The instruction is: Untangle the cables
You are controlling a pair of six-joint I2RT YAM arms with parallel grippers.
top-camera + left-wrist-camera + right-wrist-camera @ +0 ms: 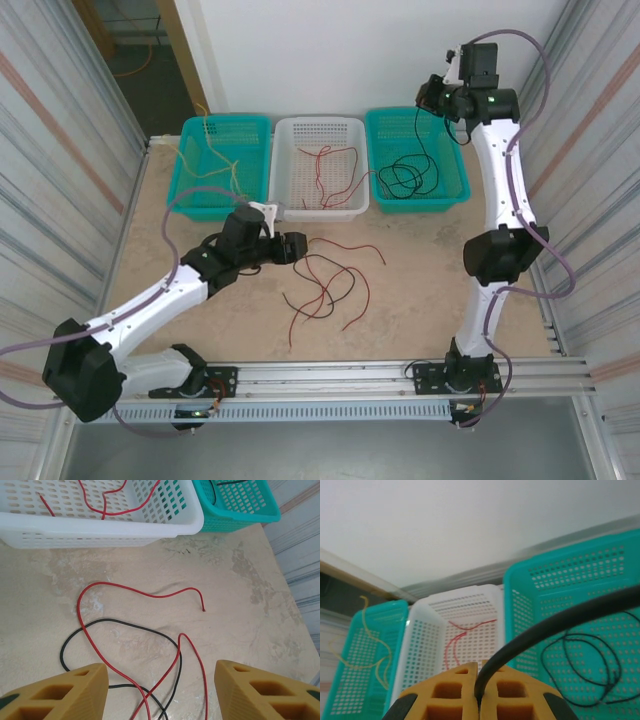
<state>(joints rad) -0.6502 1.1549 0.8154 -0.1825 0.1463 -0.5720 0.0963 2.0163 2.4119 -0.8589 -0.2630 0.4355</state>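
My right gripper is going to release the black cable over the coiled black cables in their teal basket (401, 162) (580, 650).
Loose red cables (345, 290) and a black cable (318, 268) lie tangled on the table in front of the baskets. From the left wrist, a red cable (140, 592) crosses a black cable (125, 625) on the tabletop. My left gripper (296, 247) (161, 680) hovers open at the tangle's left end, its fingers apart above the crossing strands and touching none. My right gripper (430, 97) (480, 672) is raised above the right teal basket (420, 203). It is shut on a black cable (560, 617), which hangs down into that basket.
Three baskets stand in a row at the back. The left teal basket (190, 195) holds pale yellow cables (215, 160), the white basket (318, 212) red ones (335, 165), and the right teal basket coiled black ones (405, 178). Corrugated walls close both sides.
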